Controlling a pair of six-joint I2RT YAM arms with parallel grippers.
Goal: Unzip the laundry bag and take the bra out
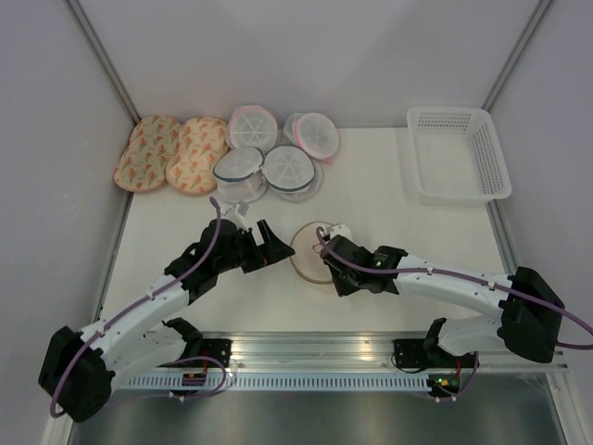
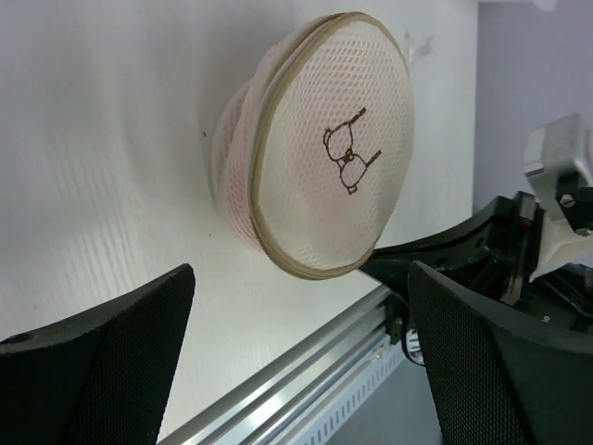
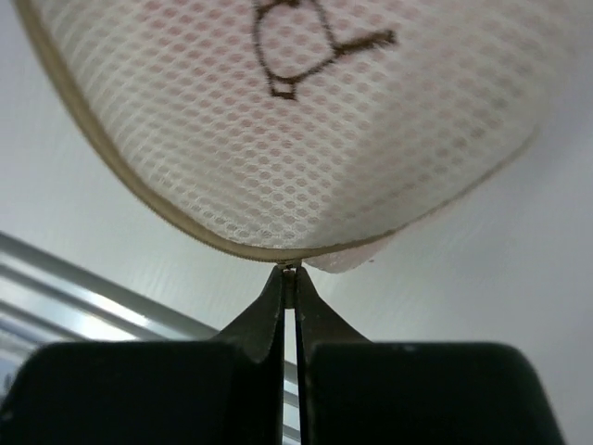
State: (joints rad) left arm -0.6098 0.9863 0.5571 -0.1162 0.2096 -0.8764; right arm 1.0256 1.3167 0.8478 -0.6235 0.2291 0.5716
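Observation:
The laundry bag lies loose and my right gripper holds only the zipper pull, so next my left gripper pinches the bag's near rim (image 1: 294, 265) to steady it first.
The laundry bag (image 1: 312, 248) is a round peach-beige mesh pouch with a black scribble, lying mid-table between both arms. It also shows in the left wrist view (image 2: 324, 158) and fills the top of the right wrist view (image 3: 306, 120). Pink fabric of the bra shows faintly through the mesh (image 3: 278, 83); the rest of the bra is hidden inside. My right gripper (image 1: 326, 263) (image 3: 290, 272) is shut on the small zipper pull (image 3: 290, 269) at the bag's rim. My left gripper (image 1: 275, 248) (image 2: 301, 311) is open and empty, just left of the bag and apart from it.
A white basket (image 1: 459, 153) stands at the back right. Several white round mesh pouches (image 1: 278, 153) and two orange-patterned pouches (image 1: 171, 153) lie at the back left. An aluminium rail (image 1: 306, 348) runs along the near table edge.

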